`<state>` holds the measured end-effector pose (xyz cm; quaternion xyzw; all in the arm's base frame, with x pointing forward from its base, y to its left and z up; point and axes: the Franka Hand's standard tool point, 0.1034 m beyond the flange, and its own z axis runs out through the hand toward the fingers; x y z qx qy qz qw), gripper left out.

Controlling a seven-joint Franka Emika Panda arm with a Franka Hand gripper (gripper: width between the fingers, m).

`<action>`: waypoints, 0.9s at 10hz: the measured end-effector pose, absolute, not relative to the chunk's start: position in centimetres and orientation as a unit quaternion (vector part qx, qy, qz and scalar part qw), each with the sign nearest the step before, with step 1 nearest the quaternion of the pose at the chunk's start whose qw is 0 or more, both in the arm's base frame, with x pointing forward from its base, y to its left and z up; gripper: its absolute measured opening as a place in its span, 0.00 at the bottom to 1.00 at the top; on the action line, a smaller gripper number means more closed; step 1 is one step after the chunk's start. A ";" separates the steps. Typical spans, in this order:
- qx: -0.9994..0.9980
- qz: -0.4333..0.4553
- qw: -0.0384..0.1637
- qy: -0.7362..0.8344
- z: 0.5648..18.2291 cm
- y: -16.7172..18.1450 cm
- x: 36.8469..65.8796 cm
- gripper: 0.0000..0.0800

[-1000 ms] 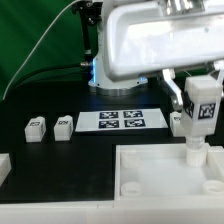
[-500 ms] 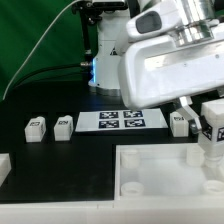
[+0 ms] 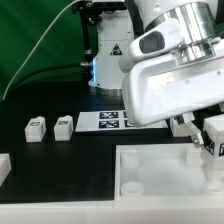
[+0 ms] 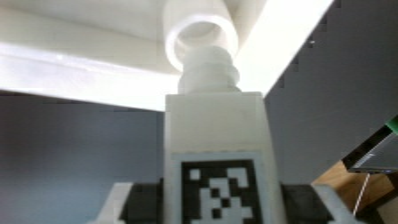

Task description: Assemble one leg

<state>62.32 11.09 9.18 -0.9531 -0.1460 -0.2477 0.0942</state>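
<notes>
The robot's gripper should release the white leg upright in the tray's round corner socket (image 3: 213,187) (image 4: 199,36), under the leg's threaded end.
My gripper (image 3: 212,140) is shut on a white leg (image 3: 212,138) with a black-and-white tag and holds it upright at the exterior view's right, over the near right corner of the large white tray (image 3: 160,180). In the wrist view the leg (image 4: 217,140) stands between my fingers (image 4: 139,205), its threaded tip pointing at a round corner socket (image 4: 199,38) of the tray. I cannot tell whether the tip touches the socket. Two more legs (image 3: 36,127) (image 3: 62,126) lie on the black table at the left. Another leg (image 3: 180,126) sits behind my hand.
The marker board (image 3: 112,121) lies flat on the table, partly hidden by my white hand housing (image 3: 170,85). A white part (image 3: 3,167) sits at the left edge. The robot base (image 3: 105,50) stands at the back before a green backdrop.
My hand has moved to the exterior view's right and lower, carrying the leg toward the tray's near right corner. It now hides more of the marker board.
</notes>
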 end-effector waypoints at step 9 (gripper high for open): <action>-0.955 -0.243 0.100 -0.138 7.2 11.1 62.1 0.36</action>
